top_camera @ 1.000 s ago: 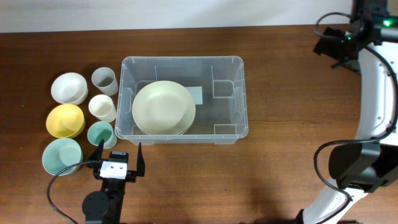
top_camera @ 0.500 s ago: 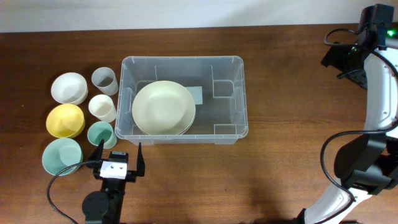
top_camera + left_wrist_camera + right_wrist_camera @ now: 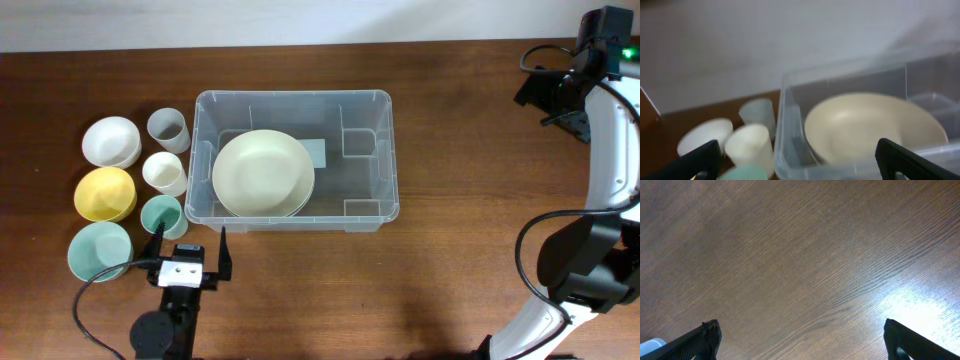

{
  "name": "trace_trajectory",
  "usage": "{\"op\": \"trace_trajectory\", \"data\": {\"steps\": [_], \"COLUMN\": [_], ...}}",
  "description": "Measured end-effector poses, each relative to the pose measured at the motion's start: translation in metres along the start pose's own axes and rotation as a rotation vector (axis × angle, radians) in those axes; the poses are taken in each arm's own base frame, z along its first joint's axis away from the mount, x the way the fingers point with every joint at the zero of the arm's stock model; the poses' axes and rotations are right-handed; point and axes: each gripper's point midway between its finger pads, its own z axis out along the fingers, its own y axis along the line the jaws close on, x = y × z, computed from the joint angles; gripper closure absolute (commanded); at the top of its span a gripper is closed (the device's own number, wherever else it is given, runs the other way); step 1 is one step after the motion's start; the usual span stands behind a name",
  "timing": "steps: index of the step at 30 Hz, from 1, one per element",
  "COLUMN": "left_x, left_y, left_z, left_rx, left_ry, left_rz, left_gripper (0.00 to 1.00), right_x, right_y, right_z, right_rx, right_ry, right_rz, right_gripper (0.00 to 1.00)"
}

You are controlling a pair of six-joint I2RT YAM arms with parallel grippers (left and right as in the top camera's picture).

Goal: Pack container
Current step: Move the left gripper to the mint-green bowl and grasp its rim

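Next, I should close my left gripper on the teal bowl's rim (image 3: 73, 264), farthest from the clear plastic container.
The clear plastic container (image 3: 390, 150) stands mid-table with a large cream bowl (image 3: 263, 173) inside at its left; both also show in the left wrist view, the container (image 3: 790, 130) and the bowl (image 3: 875, 125). My left gripper (image 3: 191, 243) is open and empty, just in front of the container's front left corner, with the small teal cup (image 3: 161, 215) beside it. My right gripper (image 3: 560, 95) is open and empty at the far right back, over bare table (image 3: 800, 265).
Left of the container stand a white bowl (image 3: 111, 141), a grey cup (image 3: 168, 129), a cream cup (image 3: 164, 173), a yellow bowl (image 3: 105, 194) and a teal bowl (image 3: 99, 250). The cream cup (image 3: 750, 147) and grey cup (image 3: 758, 114) show in the left wrist view.
The right arm moved slightly to the right and towards the front a second ago and now holds still. The left gripper rose slightly.
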Motion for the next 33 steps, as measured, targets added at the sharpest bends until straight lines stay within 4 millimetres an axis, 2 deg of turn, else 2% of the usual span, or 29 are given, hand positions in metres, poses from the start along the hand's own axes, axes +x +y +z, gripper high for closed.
{"op": "trace_trajectory", "data": {"steps": [3, 4, 6, 10, 13, 16, 19, 21, 22, 24, 25, 26, 31, 32, 33], "left_x": [-0.023, -0.038, -0.054, -0.080, -0.109, -0.137, -0.165, -0.164, -0.157, -0.133, -0.118, -0.104, -0.089, -0.084, -0.068], "left_y": [0.004, 0.007, 0.011, 0.031, 0.049, 0.063, 0.060, 0.060, 0.064, 0.079, 0.095, 0.111, 0.183, 0.187, 0.188], "left_z": [-0.001, -0.003, -0.006, -0.013, -0.015, -0.007, 0.020, 0.041, 0.052, 0.064, 0.069, 0.068, 0.067, 0.068, 0.069], "left_rx": [-0.019, -0.031, -0.052, -0.132, -0.180, -0.196, -0.090, -0.058, -0.064, -0.115, -0.170, -0.222, -0.423, -0.432, -0.429], "left_ry": [-0.097, -0.159, -0.220, -0.237, -0.205, -0.135, -0.044, 0.015, 0.059, 0.191, 0.288, 0.399, 0.573, 0.590, 0.645], "left_rz": [0.006, 0.014, 0.039, 0.062, 0.062, 0.055, 0.062, 0.061, 0.049, -0.021, -0.082, -0.139, -0.287, -0.300, -0.326], "left_gripper": [0.00, 0.00, 0.00, 0.00, 0.00, 0.00, 0.00, 0.00, 0.00, 0.00, 0.00, 0.00, 0.00, 0.00, 0.00], "right_x": [0.000, 0.000, 0.000, 0.000, 0.000, 0.000, 0.001, 0.001, 0.001, 0.001, 0.001, 0.001, 0.001, 0.001, 0.001], "right_y": [0.000, 0.000, 0.000, 0.000, 0.000, 0.001, 0.000, 0.000, 0.000, 0.000, 0.000, 0.001, 0.000, 0.000, 0.000], "right_z": [0.000, 0.000, 0.000, 0.000, 0.000, 0.000, 0.000, 0.000, 0.000, 0.000, 0.000, 0.000, 0.000, 0.000, 0.000], "right_rx": [0.000, 0.000, 0.000, 0.000, -0.002, -0.003, -0.003, -0.003, -0.003, -0.003, -0.003, -0.004, -0.003, -0.003, -0.003], "right_ry": [0.000, 0.000, 0.000, 0.000, 0.000, 0.001, 0.002, 0.003, 0.003, 0.003, 0.003, 0.003, 0.003, 0.003, 0.003], "right_rz": [0.001, 0.001, 0.002, 0.005, 0.007, 0.008, 0.008, 0.007, 0.008, 0.007, 0.007, 0.007, 0.008, 0.009, 0.008], "right_gripper": [0.01, 0.01, 0.01, 0.01, 0.01, 0.01, 0.01, 0.01, 0.01, 0.01, 0.01, 0.01, 0.01, 0.01, 0.01]}}
